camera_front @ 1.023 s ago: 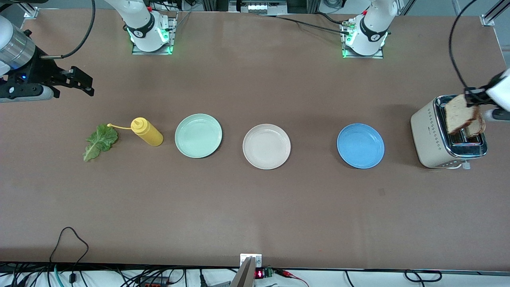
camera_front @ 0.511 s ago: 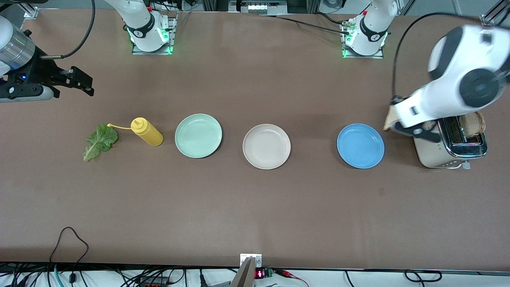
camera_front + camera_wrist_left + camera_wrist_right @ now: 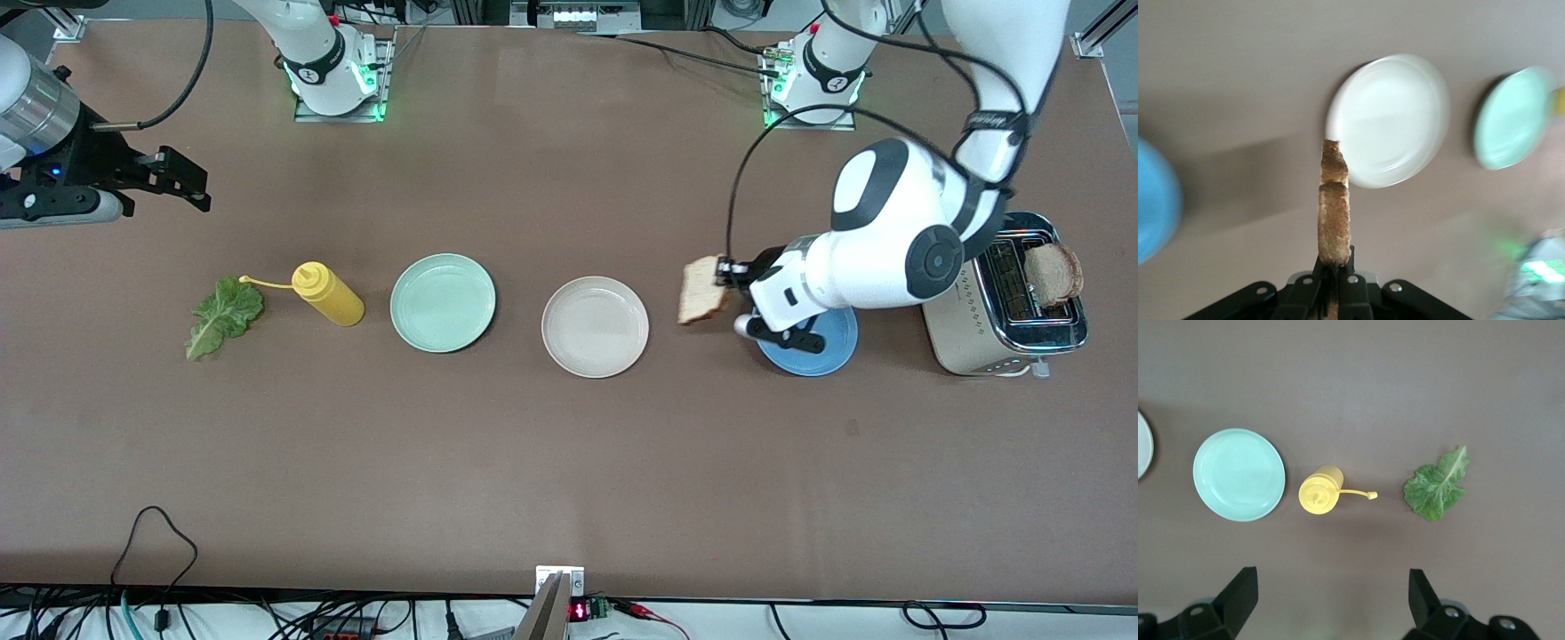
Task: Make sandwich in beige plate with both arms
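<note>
The robot's left gripper will release the toasted bread slice so it lies flat on the middle of the beige plate (image 3: 598, 327) (image 3: 1387, 121).
My left gripper (image 3: 725, 274) is shut on a toasted bread slice (image 3: 700, 290) and holds it on edge in the air between the blue plate (image 3: 831, 348) and the beige plate (image 3: 595, 326). The left wrist view shows the slice (image 3: 1334, 213) edge-on in the closed jaws, with the beige plate (image 3: 1389, 120) just ahead. A second bread slice (image 3: 1052, 272) stands in the toaster (image 3: 973, 320). A green lettuce leaf (image 3: 222, 316) lies on the table at the right arm's end, also in the right wrist view (image 3: 1436, 486). My right gripper (image 3: 182, 182) waits open and empty above the table there.
A yellow squeeze bottle (image 3: 327, 292) stands upright beside the lettuce, also in the right wrist view (image 3: 1321, 491). A mint green plate (image 3: 443, 302) sits between the bottle and the beige plate. The left arm covers part of the blue plate.
My left gripper has lifted a bread slice out of the toaster and carried it over the blue plate toward the beige plate. The right arm has not moved.
</note>
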Robot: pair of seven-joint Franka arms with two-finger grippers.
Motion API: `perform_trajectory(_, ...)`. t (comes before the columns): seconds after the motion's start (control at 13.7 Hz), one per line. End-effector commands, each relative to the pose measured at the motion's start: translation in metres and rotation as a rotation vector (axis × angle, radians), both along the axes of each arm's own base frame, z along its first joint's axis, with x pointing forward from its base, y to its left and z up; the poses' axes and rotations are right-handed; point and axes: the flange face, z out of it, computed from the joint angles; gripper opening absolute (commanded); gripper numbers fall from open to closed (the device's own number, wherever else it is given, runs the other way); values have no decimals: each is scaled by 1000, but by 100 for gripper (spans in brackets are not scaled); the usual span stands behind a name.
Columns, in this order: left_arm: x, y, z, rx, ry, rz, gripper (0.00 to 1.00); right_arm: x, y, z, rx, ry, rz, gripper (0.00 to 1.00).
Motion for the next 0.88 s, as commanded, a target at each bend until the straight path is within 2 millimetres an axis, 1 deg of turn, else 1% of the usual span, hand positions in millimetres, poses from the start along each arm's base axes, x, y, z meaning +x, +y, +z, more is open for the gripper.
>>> perform_trajectory(0.0, 14, -32, -21, -192, -1, 99, 0, -11, -1, -4, 42, -1, 101, 100)
perform_trajectory(0.07, 17, -42, -36, -253, -27, 99, 0, -17, -1, -5, 81, -18, 153, 100)
perform_trajectory(0.15, 19, -43, -56, -310, -35, 91, 0, -23, -5, -9, 99, -38, 197, 100)
perform_trajectory(0.22, 18, -44, -70, -376, -37, 82, 0, -28, -13, -17, 112, -55, 245, 100)
perform_trajectory(0.29, 14, -46, -85, -438, -41, 67, 0, -33, -18, -25, 149, -77, 290, 100)
perform_trajectory(0.37, 7, -45, -103, -474, -43, 50, 0, -37, -27, -34, 191, -97, 338, 100)
perform_trajectory(0.51, -3, -43, -134, -531, -68, 38, 0, -38, -50, -57, 282, -149, 437, 100)
perform_trajectory(0.58, -5, -41, -150, -553, -84, 42, 0, -39, -66, -70, 333, -182, 483, 100)
perform_trajectory(0.66, -7, -40, -161, -581, -100, 49, 0, -41, -83, -87, 385, -228, 534, 100)
perform_trajectory(0.73, -9, -40, -175, -610, -102, 55, 0, -44, -95, -104, 433, -271, 575, 100)
perform_trajectory(0.8, -14, -40, -186, -627, -110, 46, 0, -46, -103, -118, 473, -313, 610, 100)
